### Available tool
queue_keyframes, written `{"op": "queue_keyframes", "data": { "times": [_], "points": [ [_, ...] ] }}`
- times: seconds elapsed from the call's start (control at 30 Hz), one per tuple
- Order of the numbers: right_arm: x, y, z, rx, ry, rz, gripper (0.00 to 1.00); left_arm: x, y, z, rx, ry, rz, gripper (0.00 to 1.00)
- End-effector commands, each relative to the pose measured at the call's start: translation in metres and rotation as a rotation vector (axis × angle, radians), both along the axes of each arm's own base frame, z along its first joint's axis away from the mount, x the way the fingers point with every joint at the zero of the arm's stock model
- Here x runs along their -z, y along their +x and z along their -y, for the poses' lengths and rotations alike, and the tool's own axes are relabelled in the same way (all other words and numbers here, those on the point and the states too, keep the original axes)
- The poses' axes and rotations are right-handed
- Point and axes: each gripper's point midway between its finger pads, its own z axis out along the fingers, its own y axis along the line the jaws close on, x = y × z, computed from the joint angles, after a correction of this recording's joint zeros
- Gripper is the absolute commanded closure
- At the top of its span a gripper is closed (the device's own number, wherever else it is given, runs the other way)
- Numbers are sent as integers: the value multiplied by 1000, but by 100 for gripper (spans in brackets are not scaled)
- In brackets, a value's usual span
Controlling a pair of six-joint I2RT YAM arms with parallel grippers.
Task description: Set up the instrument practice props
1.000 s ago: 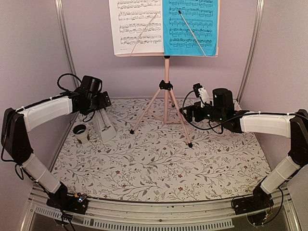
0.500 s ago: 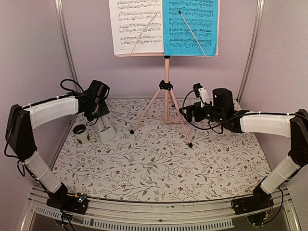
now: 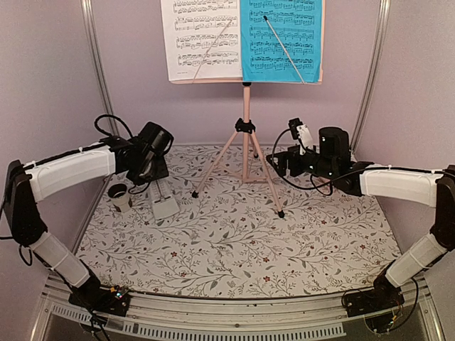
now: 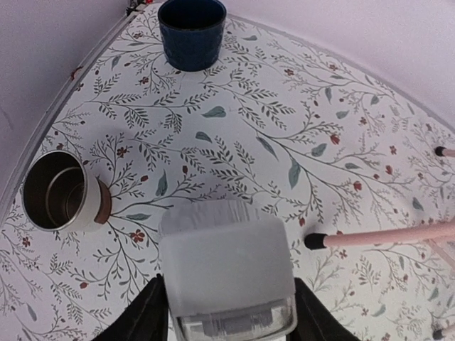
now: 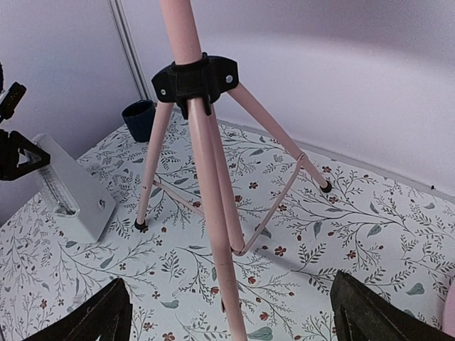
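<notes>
My left gripper is holding the white metronome and will let go of it on the table (image 3: 252, 246), just in front of the pink music stand's legs.
The pink music stand (image 3: 246, 135) stands at the back middle on its tripod, carrying a white sheet (image 3: 199, 39) and a bright blue sheet (image 3: 281, 39) of music. The white metronome (image 3: 163, 200) is at the left, leaning, its wide base low over the table. My left gripper (image 3: 158, 181) is shut on it: in the left wrist view the metronome (image 4: 227, 263) fills the gap and both dark fingers (image 4: 142, 320) press its sides. My right gripper (image 3: 281, 165) hangs open just right of the stand's legs, with the pink pole (image 5: 206, 177) ahead of its fingers (image 5: 96, 320).
A small white cup with a metal inside (image 3: 119, 197) stands left of the metronome, close to the left wall. A dark blue cup (image 4: 192, 32) sits in the back left corner. One stand leg tip (image 4: 313, 241) lies just right of the metronome. Walls enclose three sides.
My left gripper has swung down and rightward and closed on the metronome, which has shifted slightly toward the front right. The right arm has edged a little to the right.
</notes>
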Motion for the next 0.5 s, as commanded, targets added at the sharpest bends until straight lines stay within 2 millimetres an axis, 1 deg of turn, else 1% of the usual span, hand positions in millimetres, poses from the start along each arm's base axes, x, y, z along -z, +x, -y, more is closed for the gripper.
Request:
{"op": "queue_keyframes", "data": {
  "times": [0.0, 0.1, 0.2, 0.33, 0.4, 0.47],
  "points": [
    [-16, -7, 4, -5, 25, 30, 1, -33, -25, 26, 62, -69, 65, 68],
    [-18, -10, 5, -8, 27, 32, 1, -34, -43, 49, 128, -107, 51, 73],
    [-18, -14, 7, -9, 29, 31, 1, -31, -62, 76, 194, -115, 32, 75],
    [-20, -20, 10, -9, 39, 28, 1, -27, -87, 122, 296, -102, 12, 75],
    [-21, -23, 12, -6, 44, 26, 1, -31, -98, 150, 351, -114, 16, 75],
    [-24, -27, 15, -3, 54, 28, 1, -33, -106, 175, 385, -134, 20, 74]
  ]
}}
